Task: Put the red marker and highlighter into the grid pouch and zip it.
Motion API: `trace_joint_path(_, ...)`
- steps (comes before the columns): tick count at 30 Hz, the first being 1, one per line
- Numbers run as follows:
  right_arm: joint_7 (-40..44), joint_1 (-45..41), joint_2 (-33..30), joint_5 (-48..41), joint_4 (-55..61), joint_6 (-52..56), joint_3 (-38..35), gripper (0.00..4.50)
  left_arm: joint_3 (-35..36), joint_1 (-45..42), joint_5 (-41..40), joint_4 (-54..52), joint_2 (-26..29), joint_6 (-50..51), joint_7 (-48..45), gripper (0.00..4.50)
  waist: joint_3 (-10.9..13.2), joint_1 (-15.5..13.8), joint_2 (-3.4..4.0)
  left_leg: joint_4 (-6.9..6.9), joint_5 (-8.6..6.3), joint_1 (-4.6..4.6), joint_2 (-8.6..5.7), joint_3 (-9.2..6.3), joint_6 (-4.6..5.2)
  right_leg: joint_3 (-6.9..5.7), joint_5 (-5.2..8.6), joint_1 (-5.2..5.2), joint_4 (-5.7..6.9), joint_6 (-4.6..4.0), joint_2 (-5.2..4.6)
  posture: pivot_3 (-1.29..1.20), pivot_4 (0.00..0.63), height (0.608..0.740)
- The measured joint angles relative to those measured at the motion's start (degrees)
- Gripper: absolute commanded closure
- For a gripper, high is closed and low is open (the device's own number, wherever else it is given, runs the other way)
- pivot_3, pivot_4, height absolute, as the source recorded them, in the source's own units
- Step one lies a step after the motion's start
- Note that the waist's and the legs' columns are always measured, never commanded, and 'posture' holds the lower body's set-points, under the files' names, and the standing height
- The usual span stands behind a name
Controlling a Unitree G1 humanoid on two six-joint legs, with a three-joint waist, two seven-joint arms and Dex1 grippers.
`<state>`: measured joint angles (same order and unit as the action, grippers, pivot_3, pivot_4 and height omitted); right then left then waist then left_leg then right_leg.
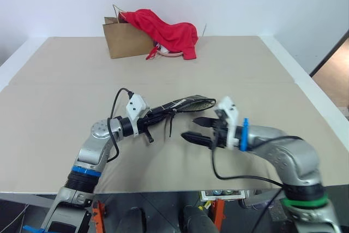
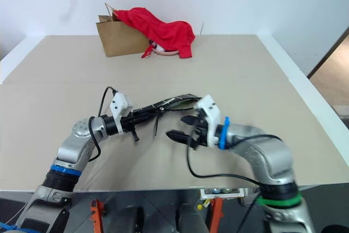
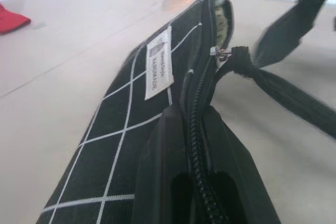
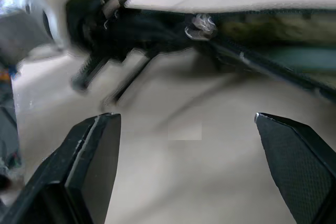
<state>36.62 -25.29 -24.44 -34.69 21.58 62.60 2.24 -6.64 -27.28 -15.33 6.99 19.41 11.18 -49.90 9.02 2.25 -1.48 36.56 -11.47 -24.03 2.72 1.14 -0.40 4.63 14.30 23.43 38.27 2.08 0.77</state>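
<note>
The opening of the grid pouch gapes past the zipper slider, so the robot's right gripper will pinch the black cord [image 1: 172,119] near the slider and pull toward the end of the pouch farthest from the left gripper.
My left gripper [image 1: 162,111] is shut on one end of the grid pouch [image 1: 188,103], holding it level above the table. The left wrist view shows the black fabric with white grid lines [image 3: 121,135], the white label [image 3: 160,64] and the zipper slider [image 3: 222,52] with its black cord [image 3: 278,87] hanging. Past the slider the pouch's mouth gapes a little. My right gripper [image 1: 189,127] stands open just in front of and below the pouch's free end, with nothing between its fingers [image 4: 97,148]. The red marker and the highlighter are out of view.
A brown paper bag [image 1: 122,39] stands at the back of the tan table [image 1: 65,91], with a red cloth [image 1: 169,32] draped over it and onto the surface. The table's right edge [image 1: 305,80] borders a lower floor.
</note>
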Motion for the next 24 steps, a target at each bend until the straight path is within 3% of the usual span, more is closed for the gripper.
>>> trace_joint_path(5,-4.82,-4.24,5.43,-2.16,-1.7,6.56,0.0,0.1,-0.54,-0.49,3.91,3.09,-0.17,-3.35,2.22,4.5,0.0,-0.01,0.0,0.0,-0.02,-0.19,-0.08,-0.02,0.02,-0.04,-0.02,0.11,-0.04,-0.04,-0.1,0.0,0.15,0.74)
trace_joint_path(17,-8.37,-7.21,6.85,0.64,-9.63,6.32,2.44,0.1,-1.82,-0.58,6.37,4.91,-1.79,-7.38,3.52,4.5,0.0,0.24,0.0,0.0,-0.02,-0.2,-0.05,-0.1,0.02,-0.1,0.01,0.11,-0.04,0.01,-0.07,0.0,0.15,0.74)
trace_joint_path(19,-8.91,-7.5,7.02,1.78,-11.68,5.12,2.55,0.94,-1.82,-0.58,6.3,4.9,-2.19,-7.23,3.61,4.5,0.0,0.25,0.0,0.0,-0.02,-0.2,-0.07,-0.08,0.02,-0.09,0.01,0.11,-0.04,0.01,-0.08,0.0,0.15,0.74)
trace_joint_path(20,-9.21,-7.72,7.1,2.33,-12.42,4.63,2.55,1.59,-1.82,-0.58,6.29,4.9,-2.2,-7.14,3.62,4.5,0.0,0.25,0.0,0.0,-0.02,-0.2,-0.06,-0.08,0.02,-0.09,0.01,0.11,-0.04,0.01,-0.07,0.0,0.15,0.74)
trace_joint_path(22,-9.33,-8.49,7.28,3.08,-13.56,3.43,2.54,2.08,-1.81,-0.58,6.28,4.89,-2.21,-7.07,3.62,4.5,0.0,0.26,0.0,-0.01,-0.02,-0.2,-0.06,-0.09,0.02,-0.09,0.01,0.12,-0.04,0.01,-0.06,0.0,0.15,0.74)
trace_joint_path(24,-9.13,-9.04,7.14,3.56,-13.9,1.79,2.51,3.18,-1.81,-0.58,6.25,4.89,-2.2,-7.07,3.59,4.5,0.0,0.26,0.0,-0.01,-0.02,-0.2,-0.05,-0.11,0.02,-0.11,0.02,0.12,-0.04,0.01,-0.06,0.0,0.15,0.74)
